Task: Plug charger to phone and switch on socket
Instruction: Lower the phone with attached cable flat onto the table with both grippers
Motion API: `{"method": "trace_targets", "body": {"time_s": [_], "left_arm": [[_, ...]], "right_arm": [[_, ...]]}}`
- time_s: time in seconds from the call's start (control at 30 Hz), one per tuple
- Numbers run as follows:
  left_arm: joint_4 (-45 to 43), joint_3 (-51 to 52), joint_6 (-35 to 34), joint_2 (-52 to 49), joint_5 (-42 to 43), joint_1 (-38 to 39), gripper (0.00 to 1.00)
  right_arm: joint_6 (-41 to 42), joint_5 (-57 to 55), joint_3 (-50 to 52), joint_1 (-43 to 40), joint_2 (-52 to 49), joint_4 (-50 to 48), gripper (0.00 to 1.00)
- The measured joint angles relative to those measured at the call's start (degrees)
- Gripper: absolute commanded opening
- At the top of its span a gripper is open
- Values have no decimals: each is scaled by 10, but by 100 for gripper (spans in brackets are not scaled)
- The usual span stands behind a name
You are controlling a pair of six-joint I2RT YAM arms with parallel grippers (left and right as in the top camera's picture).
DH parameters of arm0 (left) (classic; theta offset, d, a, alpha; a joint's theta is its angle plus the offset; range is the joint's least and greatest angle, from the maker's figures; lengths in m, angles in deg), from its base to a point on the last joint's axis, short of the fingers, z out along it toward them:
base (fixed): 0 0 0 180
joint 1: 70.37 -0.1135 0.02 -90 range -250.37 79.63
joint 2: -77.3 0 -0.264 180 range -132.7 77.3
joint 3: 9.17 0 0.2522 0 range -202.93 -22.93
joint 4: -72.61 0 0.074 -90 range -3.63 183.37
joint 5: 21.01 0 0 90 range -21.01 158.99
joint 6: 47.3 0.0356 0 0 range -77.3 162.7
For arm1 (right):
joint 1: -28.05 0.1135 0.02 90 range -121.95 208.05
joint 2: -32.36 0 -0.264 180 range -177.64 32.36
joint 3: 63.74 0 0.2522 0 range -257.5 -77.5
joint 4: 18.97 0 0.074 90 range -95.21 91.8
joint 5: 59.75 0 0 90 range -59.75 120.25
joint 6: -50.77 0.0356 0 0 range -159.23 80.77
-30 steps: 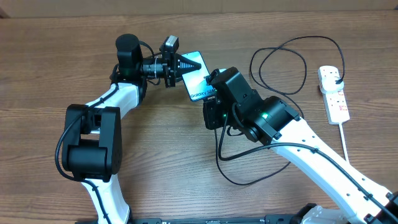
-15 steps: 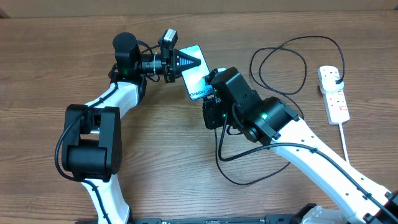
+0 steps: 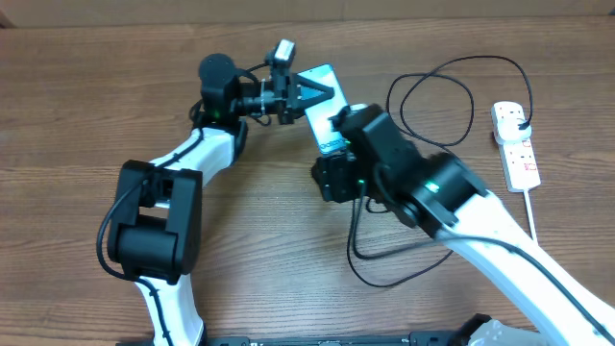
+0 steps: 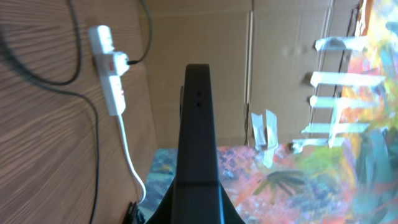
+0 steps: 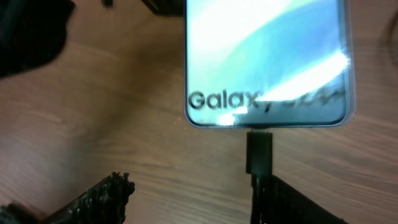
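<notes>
Next, my left gripper releases the phone, now held screen up above the table, so it lies flat on the wooden table (image 3: 338,180) under the fingers of my open left gripper.
My left gripper (image 3: 307,93) is shut on the phone (image 3: 325,108), holding it screen up above the table. Its light-blue "Galaxy" screen takes up the upper right part of the right wrist view (image 5: 267,62), and the left wrist view shows its dark edge (image 4: 198,118). The charger's small connector tip (image 5: 259,151) sits against the phone's bottom edge, and its black cable (image 3: 434,91) loops away to a plug in the white socket (image 3: 515,144). My right gripper (image 5: 196,199) is open just below the phone. Its right finger (image 5: 298,202) lies beside the connector and the left one stands well clear.
The black cable makes a second loop (image 3: 384,269) on the wooden table under my right arm. The socket's thick white cord (image 3: 531,216) runs toward the front right edge. In the left wrist view the socket (image 4: 109,68) lies far left, by cardboard walls.
My right gripper has opened and let go of the connector tip. The left gripper has carried the phone to the right and slightly farther back, and the right arm has shifted with it.
</notes>
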Motion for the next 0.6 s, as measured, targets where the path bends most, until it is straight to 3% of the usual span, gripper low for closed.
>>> {"method": "trace_targets", "body": {"time_s": [0.13,0.27,0.43,0.6], "left_arm": [[6,-41,7,0,-10,54,4],[136,-111,74,0,-22,102,4],[480,-178,286,0,-71,134,4],[679,-186,510,-1,-113,127,4]], "right_arm": [[-2,-58,-25,1,93,9,97],[-5,-143,-38,0,222,24,100],[-6,-205,-43,0,321,27,100],[-6,-231,-44,0,353,36,100]]}}
